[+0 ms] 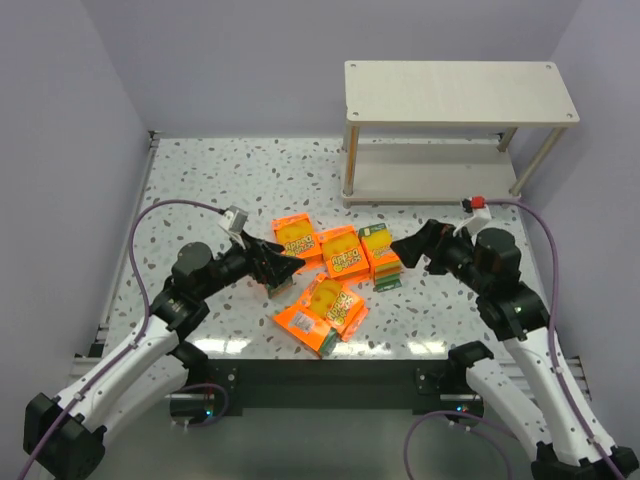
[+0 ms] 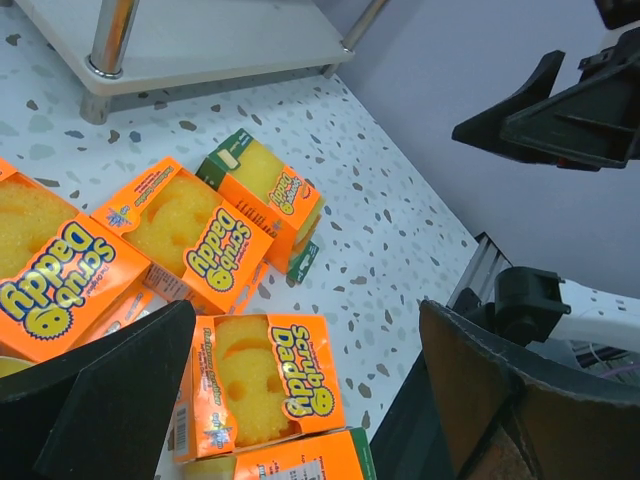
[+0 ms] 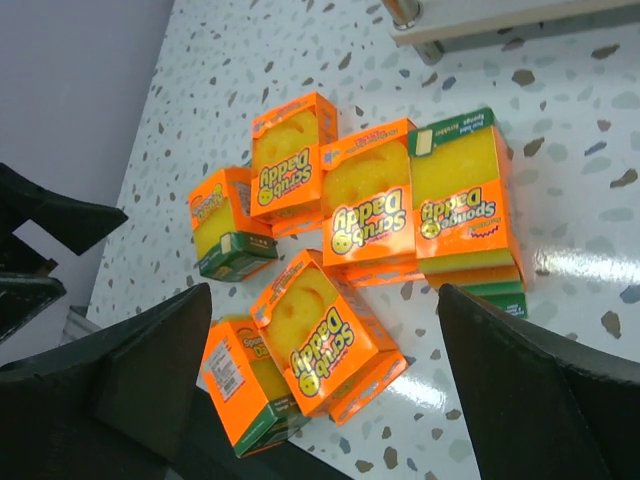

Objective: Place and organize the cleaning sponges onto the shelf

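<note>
My right gripper needs to close on the stack's near end point(image 1: 393, 266) point(image 3: 490, 270), just above its green flap, to take the stack with green edges that is nearest my right gripper.
Several orange cleaning sponges lie bunched in the middle of the speckled table, among them a flat pack point(image 1: 342, 252), a stack with green edges point(image 1: 381, 255) and a front pack point(image 1: 305, 325). The pale two-tier shelf point(image 1: 460, 90) stands at the far right, both boards bare. My left gripper point(image 1: 285, 265) hovers open at the pile's left edge; in its wrist view its gripper point(image 2: 305, 330) spans above a Scrub Daddy pack point(image 2: 255, 380). My right gripper point(image 1: 410, 250) hovers open at the pile's right edge; its gripper point(image 3: 325, 300) frames a tilted pack point(image 3: 320, 340). Neither holds anything.
Grey walls close the table on the left, back and right. The shelf's lower board point(image 2: 200, 40) and a leg point(image 2: 105, 45) sit just behind the pile. Purple cables trail from both arms. The table's near edge point(image 1: 330, 350) lies just in front of the packs.
</note>
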